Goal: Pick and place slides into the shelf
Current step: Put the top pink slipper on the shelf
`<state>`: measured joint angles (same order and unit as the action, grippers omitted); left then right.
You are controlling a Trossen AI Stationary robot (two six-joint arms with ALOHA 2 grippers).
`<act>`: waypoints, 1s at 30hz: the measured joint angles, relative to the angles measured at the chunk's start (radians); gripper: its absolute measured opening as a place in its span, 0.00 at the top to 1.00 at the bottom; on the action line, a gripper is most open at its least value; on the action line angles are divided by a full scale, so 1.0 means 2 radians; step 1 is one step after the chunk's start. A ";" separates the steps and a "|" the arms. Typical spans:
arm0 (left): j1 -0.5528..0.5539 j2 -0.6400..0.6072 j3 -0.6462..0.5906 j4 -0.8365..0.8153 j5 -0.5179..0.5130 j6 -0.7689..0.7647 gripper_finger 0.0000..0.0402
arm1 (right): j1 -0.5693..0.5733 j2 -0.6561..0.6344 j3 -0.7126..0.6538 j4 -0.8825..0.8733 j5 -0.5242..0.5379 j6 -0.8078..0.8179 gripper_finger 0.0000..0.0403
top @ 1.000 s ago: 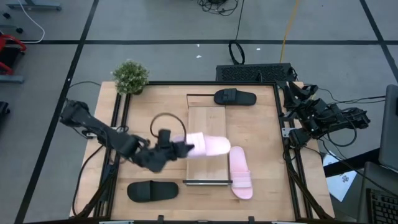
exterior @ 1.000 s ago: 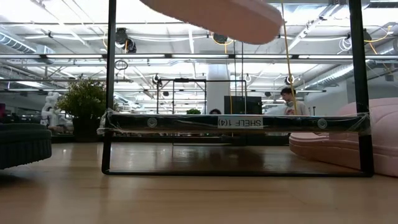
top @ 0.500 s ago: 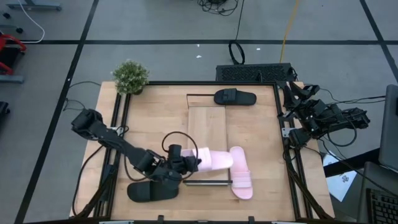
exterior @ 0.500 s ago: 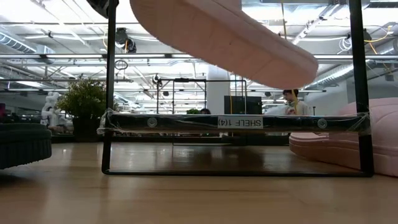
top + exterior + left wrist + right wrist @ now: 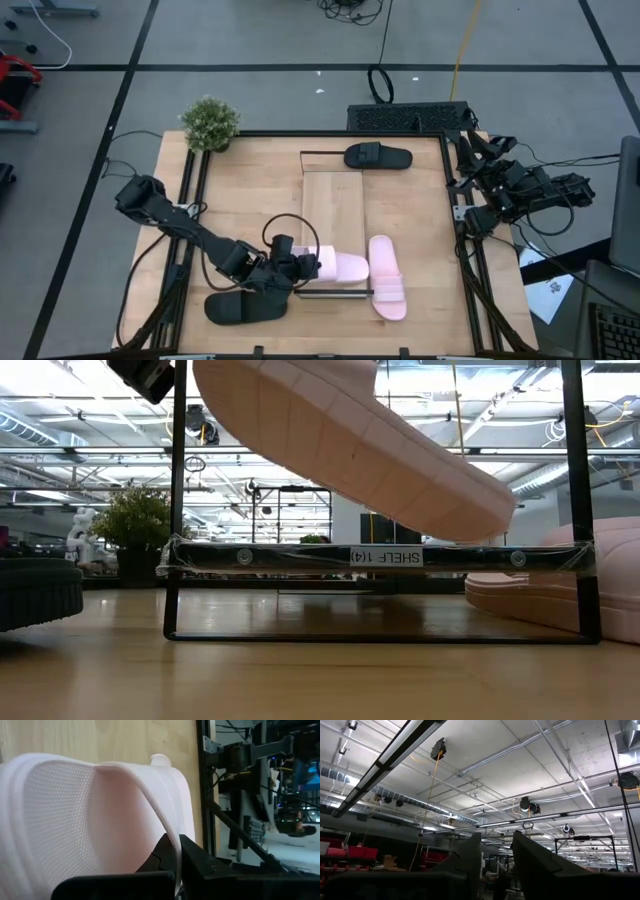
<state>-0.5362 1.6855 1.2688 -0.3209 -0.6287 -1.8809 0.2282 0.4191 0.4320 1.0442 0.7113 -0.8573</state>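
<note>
The pale pink slide, still held above the shelf's near end, will be let go by my left gripper on the shelf's near end [image 5: 339,278], along the dark rail.
My left gripper [image 5: 303,267] is shut on a pale pink slide [image 5: 340,267] above the near end of the shelf [image 5: 333,205], a light wood panel with a dark rail [image 5: 333,293] at that end. In the low view the slide's sole [image 5: 350,445] hangs tilted over the shelf's labelled rail [image 5: 385,556]. A second pink slide [image 5: 386,278] lies sole down on the table, right of the shelf. One black slide [image 5: 378,157] lies at the shelf's far end, another [image 5: 245,307] near the table's near edge. My right gripper [image 5: 495,855] is open, parked past the table's right edge. My left gripper [image 5: 177,852] pinches the pink slide's strap at its edge [image 5: 170,837] between the two fingers, coming roughly level from the table's left. The slide is lifted clear and reaches out to the right, tilted with its free end [image 5: 490,515] lower.
A small potted plant [image 5: 210,123] stands at the table's far left corner. A black keyboard-like object [image 5: 410,117] lies just past the far edge. My right arm [image 5: 505,185] is folded beside the right edge. Bare wood shows left of the shelf [image 5: 250,200].
My left gripper has carried the pink slide toward the table's near edge and downward, staying shut on it. The slide has tipped, its free end dropping closer to the shelf's near rail.
</note>
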 joint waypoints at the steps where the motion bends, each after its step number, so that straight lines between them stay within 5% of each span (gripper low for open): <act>1: 0.000 0.000 -0.004 0.012 -0.001 0.001 1.00 | 0.000 0.000 0.000 0.000 0.000 0.000 0.75; 6: 0.001 0.000 -0.024 0.087 -0.031 0.038 1.00 | 0.000 0.000 0.000 0.000 0.000 0.000 0.75; 23: 0.001 0.055 -0.033 0.147 -0.019 0.032 1.00 | 0.000 0.000 0.000 0.006 0.002 -0.015 0.75; 30: -0.005 0.056 -0.033 0.109 -0.018 0.027 1.00 | 0.000 0.000 0.000 0.013 0.014 -0.015 0.75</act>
<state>-0.5468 1.7966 1.2037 -0.1022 -0.6647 -1.8274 0.2282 0.4187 0.4323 1.0702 0.7391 -0.8876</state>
